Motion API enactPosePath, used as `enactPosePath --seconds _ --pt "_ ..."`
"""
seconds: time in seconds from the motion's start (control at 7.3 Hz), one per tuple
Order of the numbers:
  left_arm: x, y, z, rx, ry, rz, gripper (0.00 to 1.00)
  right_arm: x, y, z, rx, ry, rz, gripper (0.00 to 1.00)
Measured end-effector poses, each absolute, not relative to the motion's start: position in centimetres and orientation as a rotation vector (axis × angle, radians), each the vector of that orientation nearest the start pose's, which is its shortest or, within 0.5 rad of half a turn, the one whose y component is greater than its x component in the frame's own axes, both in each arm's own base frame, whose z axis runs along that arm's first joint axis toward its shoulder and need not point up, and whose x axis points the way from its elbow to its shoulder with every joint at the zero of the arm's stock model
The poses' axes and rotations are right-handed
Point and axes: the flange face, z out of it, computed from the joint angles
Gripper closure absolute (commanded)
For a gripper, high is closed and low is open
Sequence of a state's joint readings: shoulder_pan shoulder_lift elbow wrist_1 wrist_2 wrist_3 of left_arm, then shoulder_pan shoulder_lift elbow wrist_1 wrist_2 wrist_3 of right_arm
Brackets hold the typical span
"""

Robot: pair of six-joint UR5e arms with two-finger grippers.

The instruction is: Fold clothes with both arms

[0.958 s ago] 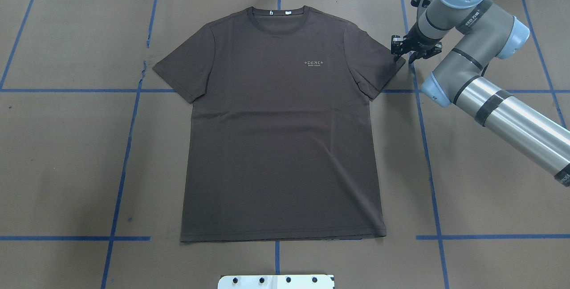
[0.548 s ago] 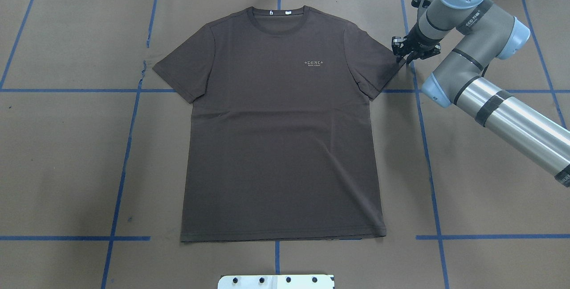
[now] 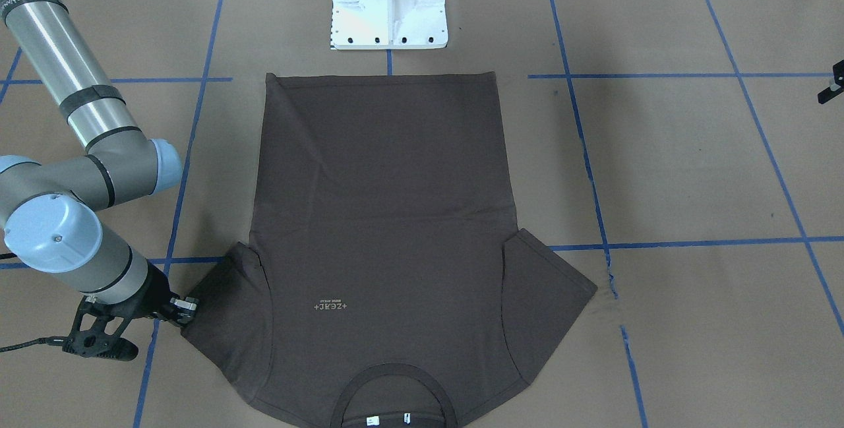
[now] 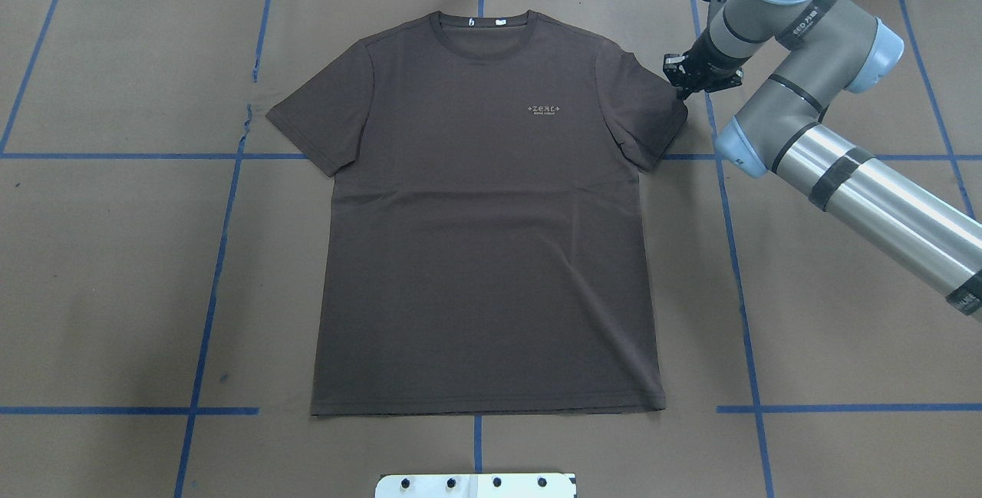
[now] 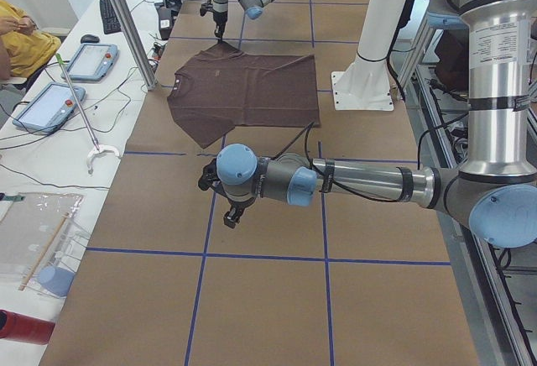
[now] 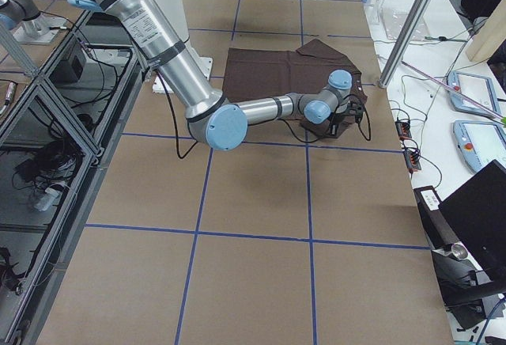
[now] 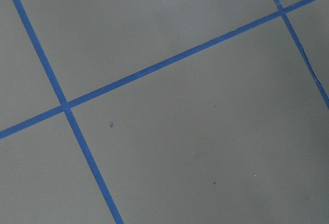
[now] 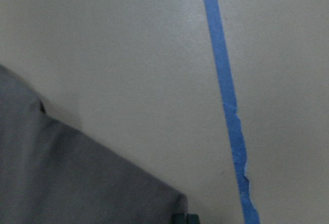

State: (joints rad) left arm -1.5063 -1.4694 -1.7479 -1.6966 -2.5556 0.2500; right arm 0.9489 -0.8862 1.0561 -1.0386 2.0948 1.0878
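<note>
My right gripper is holding the T-shirt by the sleeve tip. Next, I let go of the sleeve tip on the T-shirt's chest (image 3: 300, 330), between the sleeve seam and the small logo.
The dark brown T-shirt (image 4: 483, 214) lies flat and face up, collar at the far side in the overhead view. My right gripper (image 4: 681, 87) points down at the outer tip of the shirt's right-hand sleeve (image 4: 652, 110) and is shut on its edge. The front-facing view shows that gripper (image 3: 188, 306) touching the sleeve's edge. In the right wrist view the sleeve corner (image 8: 77, 178) ends right at the fingertips. My left gripper (image 5: 228, 211) hovers over bare table well away from the shirt (image 5: 243, 89). Whether it is open or shut I cannot tell.
The white base block (image 3: 388, 2) stands just beyond the shirt's hem. Blue tape lines (image 4: 222, 214) cross the brown table cover. In the left side view a side table with tablets (image 5: 46, 101), a metal pole (image 5: 126, 22) and a seated person (image 5: 21, 34) border the table.
My right gripper has moved left onto the sleeve's edge, and the sleeve tip has shifted a little inward with it. The rest of the shirt has barely moved.
</note>
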Motion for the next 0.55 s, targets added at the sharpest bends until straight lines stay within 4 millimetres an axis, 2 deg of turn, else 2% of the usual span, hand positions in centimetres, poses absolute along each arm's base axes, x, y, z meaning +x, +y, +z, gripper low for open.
enactPosePath --seconds 0.27,0.55 --pt "-2.1 -45.8 59.0 0.276 0.967 0.386 0.0 -42.4 -68.9 37.1 0.05 -0.901 0.322 1.0" --pt "-2.1 -45.6 59.1 0.275 0.968 0.386 0.0 -46.0 -69.5 33.9 0.049 -0.898 0.353 1.0"
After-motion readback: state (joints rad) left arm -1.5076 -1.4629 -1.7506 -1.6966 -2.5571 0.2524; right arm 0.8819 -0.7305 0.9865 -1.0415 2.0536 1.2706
